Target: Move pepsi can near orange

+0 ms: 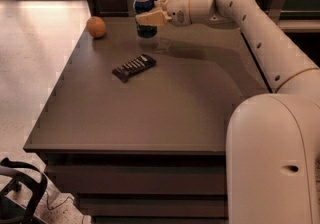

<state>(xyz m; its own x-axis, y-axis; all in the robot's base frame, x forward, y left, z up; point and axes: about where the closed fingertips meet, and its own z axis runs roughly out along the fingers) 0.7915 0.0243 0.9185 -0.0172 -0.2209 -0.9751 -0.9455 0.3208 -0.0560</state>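
My gripper should set the pepsi can down on the table [121, 44] next to the orange, in the spot behind the black ribbed bar.
The pepsi can [144, 4], dark blue with a silver top, is held upright in my gripper [150, 14] just above the far part of the table. The gripper is shut on the can, with a cream finger across its front. The orange [96, 27] sits on the table's far left corner, to the left of the can with a gap between them.
A flat black ribbed bar [134, 67] lies on the dark table [150, 118] nearer the middle. My white arm reaches in from the right over the table's back edge. A wooden wall stands behind the table. Black gear lies on the floor at bottom left.
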